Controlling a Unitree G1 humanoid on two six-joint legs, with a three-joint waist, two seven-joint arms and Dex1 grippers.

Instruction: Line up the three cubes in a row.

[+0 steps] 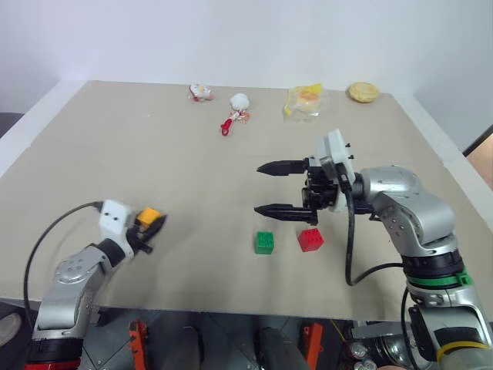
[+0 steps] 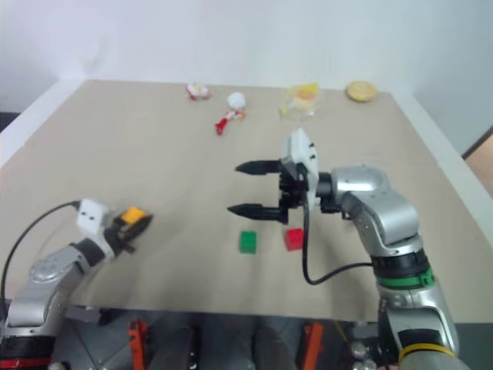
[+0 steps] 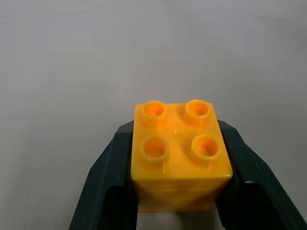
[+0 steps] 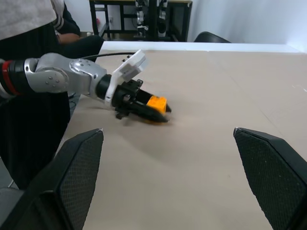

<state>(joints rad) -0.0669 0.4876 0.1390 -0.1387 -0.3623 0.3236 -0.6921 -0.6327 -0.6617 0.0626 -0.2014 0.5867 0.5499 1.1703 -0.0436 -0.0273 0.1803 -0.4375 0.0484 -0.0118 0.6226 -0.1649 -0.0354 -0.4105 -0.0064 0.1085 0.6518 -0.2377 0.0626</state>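
Observation:
The robot's left gripper will release the yellow-orange cube on the table [image 1: 219,243] next to the green cube, opposite the red cube.
My left gripper [image 1: 152,226] is shut on the yellow-orange cube [image 1: 148,216], low over the table at the front left; the left wrist view has that cube [image 3: 180,155] studs-up between the two black fingers [image 3: 108,163]. The right wrist view also catches the held cube [image 4: 156,103]. The green cube [image 1: 264,241] and the red cube [image 1: 310,239] sit side by side on the table near the front middle. Above and just behind them hovers my right gripper [image 1: 263,189], open and pointing left, with nothing between its fingers.
Along the table's far edge lie a small wrapped snack [image 1: 200,92], a white and red toy [image 1: 237,108], a clear yellow packet [image 1: 304,100] and a round bun-like item [image 1: 363,92]. A person in dark trousers [image 4: 29,28] sits by the table's front edge.

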